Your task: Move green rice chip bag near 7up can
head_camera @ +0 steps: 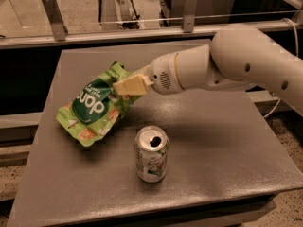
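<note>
I will release the green rice chip bag on the grey table (pixel 120 126) just behind the 7up can.
The green rice chip bag (pixel 93 108) is a crinkly light-green pouch with a dark green oval and white lettering. It hangs tilted just above the grey table (pixel 213 145), left of centre. My gripper (pixel 124 86) is shut on the bag's upper right edge, with its cream fingers (pixel 131 85) pinching the foil. The 7up can (pixel 151 153) stands upright on the table, below and to the right of the bag, a short gap away. Its silver top is open.
My white arm (pixel 236 65) reaches in from the right across the back half of the table. A metal rail with two posts (pixel 52 15) runs behind the table. The floor drops away on the left and right sides.
</note>
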`<state>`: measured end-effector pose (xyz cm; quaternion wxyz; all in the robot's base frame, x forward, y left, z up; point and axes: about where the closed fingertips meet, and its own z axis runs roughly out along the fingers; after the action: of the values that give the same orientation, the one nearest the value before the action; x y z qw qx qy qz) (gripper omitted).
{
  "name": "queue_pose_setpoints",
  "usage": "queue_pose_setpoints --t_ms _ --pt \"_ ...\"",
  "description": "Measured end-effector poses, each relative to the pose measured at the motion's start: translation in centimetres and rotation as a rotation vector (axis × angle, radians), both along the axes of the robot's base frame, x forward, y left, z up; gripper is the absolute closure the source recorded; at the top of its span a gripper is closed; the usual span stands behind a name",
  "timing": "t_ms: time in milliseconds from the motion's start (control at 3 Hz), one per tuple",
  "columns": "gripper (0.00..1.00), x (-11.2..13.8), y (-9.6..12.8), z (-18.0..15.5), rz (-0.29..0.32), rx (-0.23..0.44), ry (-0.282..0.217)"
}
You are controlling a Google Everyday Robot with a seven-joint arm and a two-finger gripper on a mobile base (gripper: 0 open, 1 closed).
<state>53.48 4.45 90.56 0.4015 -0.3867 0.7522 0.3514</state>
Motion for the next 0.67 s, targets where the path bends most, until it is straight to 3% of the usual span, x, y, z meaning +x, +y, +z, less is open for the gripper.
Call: queue_pose_setpoints --t_ms 667 --pt "1.00 -4.0 -2.2 -2.3 -0.085 -0.001 0.048"
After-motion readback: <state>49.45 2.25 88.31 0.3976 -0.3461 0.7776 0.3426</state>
